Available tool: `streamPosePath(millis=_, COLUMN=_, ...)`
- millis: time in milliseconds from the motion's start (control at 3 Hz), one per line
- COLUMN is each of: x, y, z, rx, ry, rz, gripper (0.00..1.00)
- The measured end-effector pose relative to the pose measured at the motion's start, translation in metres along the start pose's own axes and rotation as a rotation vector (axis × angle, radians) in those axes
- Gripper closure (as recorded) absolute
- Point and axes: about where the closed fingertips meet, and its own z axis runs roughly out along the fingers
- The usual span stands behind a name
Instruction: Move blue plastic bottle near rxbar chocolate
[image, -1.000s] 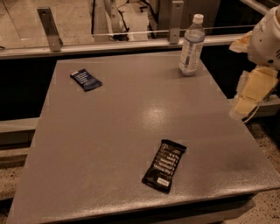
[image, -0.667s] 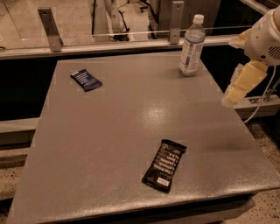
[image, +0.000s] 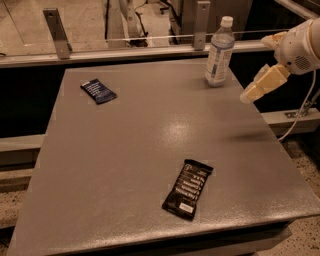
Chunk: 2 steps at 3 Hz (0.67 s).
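Note:
The plastic bottle will be gripped by my gripper around the middle of its body (image: 218, 57), well below the white cap.
The plastic bottle (image: 219, 52) stands upright at the back right of the grey table (image: 125, 160); it is clear, with a white cap and a pale label. The rxbar chocolate (image: 188, 189), a flat black wrapper with white lettering, lies at the front centre-right of the table. My gripper (image: 248, 95), with cream-coloured fingers, hangs in the air over the table's right edge, to the right of the bottle and a little lower in the frame. It is apart from the bottle and holds nothing.
A smaller dark blue wrapper (image: 98, 91) lies at the back left of the table. A metal rail with brackets (image: 56, 33) runs behind the table. A cable (image: 300, 112) hangs off the right side. The floor drops away at the table's edges.
My gripper has moved to the left, from beside the table's right edge toward the bottle. The bottle and both wrappers have not moved.

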Motion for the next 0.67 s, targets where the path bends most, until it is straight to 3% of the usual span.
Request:
streamPosePath(millis=333, x=-0.0001, y=0.0003, z=-0.0001, rx=-0.001, ry=0.001, rz=-0.001, gripper=0.00)
streamPosePath(millis=667, x=-0.0037, y=-0.0008, z=0.0073, rx=-0.004, ry=-0.038, rz=0.019, gripper=0.00)
